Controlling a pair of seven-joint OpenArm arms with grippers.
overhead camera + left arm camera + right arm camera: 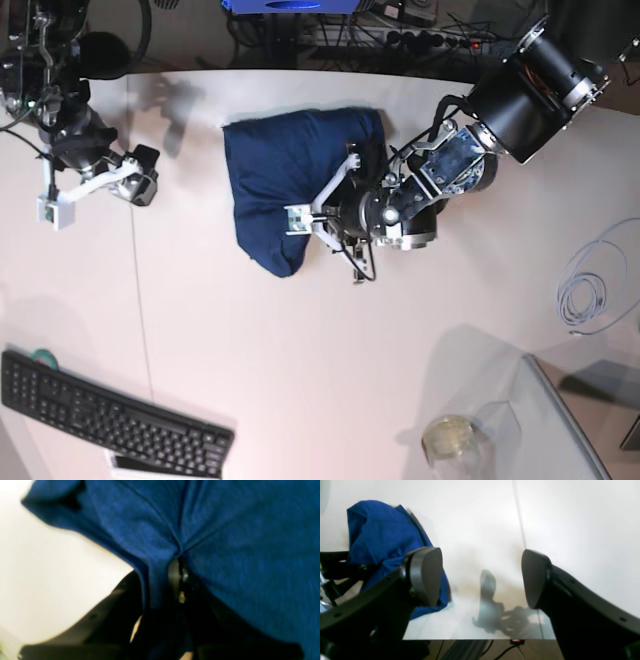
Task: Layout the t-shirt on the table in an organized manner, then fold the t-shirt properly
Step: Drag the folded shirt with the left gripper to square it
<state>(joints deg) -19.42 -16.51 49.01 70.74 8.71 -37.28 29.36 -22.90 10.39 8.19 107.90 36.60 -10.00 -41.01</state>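
Note:
I need to release the t-shirt's gripped edge from my left gripper on the white table after dragging it a little further to my right.
The dark navy t-shirt (290, 185) lies bunched in a thick heap on the white table (300, 350), a little behind its middle. My left gripper (306, 216) is at the heap's front right edge. In the left wrist view the t-shirt (237, 542) puckers into folds that run into the left gripper (178, 563), which is shut on the cloth. My right gripper (140, 182) hovers over bare table far to the left of the shirt. Its fingers (426, 575) stand wide apart around nothing, so the right gripper (480, 577) is open. The t-shirt (382, 537) shows behind its left finger.
A black keyboard (110, 420) lies at the front left. A coiled white cable (592, 288) rests at the right edge. A glass panel (570, 430) with a small glass jar (448, 438) beside it fills the front right corner. A thin seam (520, 517) crosses the tabletop.

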